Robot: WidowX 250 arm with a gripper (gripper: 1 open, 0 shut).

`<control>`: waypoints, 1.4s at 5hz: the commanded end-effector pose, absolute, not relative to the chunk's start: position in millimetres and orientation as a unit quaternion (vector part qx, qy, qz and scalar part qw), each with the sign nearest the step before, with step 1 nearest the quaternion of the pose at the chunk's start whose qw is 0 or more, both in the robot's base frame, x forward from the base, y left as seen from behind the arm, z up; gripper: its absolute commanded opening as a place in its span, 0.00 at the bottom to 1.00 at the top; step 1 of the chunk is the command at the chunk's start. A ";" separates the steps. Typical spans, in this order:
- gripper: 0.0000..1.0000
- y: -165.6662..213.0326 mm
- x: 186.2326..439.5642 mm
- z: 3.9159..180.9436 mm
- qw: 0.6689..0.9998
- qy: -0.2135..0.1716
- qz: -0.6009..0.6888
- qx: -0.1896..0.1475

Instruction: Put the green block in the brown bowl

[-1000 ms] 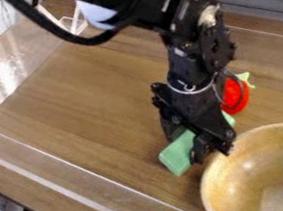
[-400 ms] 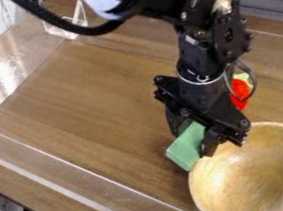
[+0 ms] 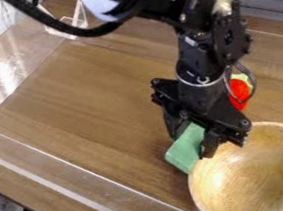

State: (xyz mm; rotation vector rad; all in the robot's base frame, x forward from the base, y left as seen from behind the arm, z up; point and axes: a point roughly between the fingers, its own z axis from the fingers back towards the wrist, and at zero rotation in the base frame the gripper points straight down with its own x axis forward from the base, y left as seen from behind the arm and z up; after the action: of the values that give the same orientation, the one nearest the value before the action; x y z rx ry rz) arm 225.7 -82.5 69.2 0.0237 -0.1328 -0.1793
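Next, my gripper releases the green block on the brown bowl's bottom (image 3: 229,182), toward the clear plastic panel. The block is still held tilted between my fingers at the bowl's rim.
The mint-green block (image 3: 184,153) is held tilted in my gripper above the wooden table, just left of the brown bowl (image 3: 257,176) at the lower right. My black gripper (image 3: 199,141) points straight down over the block. Its fingers stand on either side of the block and press against it, so the upper part of the block is hidden behind them. The block's lower end hangs above the table, right at the bowl's thick rim.
A red round toy (image 3: 240,90) with a green tip sits behind the gripper, to the right. A clear plastic wall (image 3: 78,194) runs along the table's front and left edges. The dark arm reaches in from the top.
The gripper has rolled a little about its own axis, and the block has turned with it. The bowl now sits slightly further left, closer to the block. The last half second shows no movement.
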 end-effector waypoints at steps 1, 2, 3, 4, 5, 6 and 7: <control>0.00 -88.9 234.6 85.9 0.993 -0.097 -0.065 0.005; 0.00 -90.6 229.5 90.3 0.992 -0.096 -0.084 0.002; 0.00 -91.3 225.1 93.9 0.990 -0.096 -0.104 -0.002; 0.00 -109.8 218.0 96.1 0.991 -0.093 -0.091 -0.003; 0.00 -132.9 215.7 87.9 0.990 -0.089 -0.109 -0.018; 0.00 -149.5 215.3 76.5 0.986 -0.084 -0.140 -0.040; 0.00 -160.1 215.2 70.2 0.983 -0.079 -0.158 -0.048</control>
State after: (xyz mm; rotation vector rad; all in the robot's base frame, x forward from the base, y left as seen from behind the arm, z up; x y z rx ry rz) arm 208.2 -150.4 58.0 -0.0702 -0.1112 -0.2970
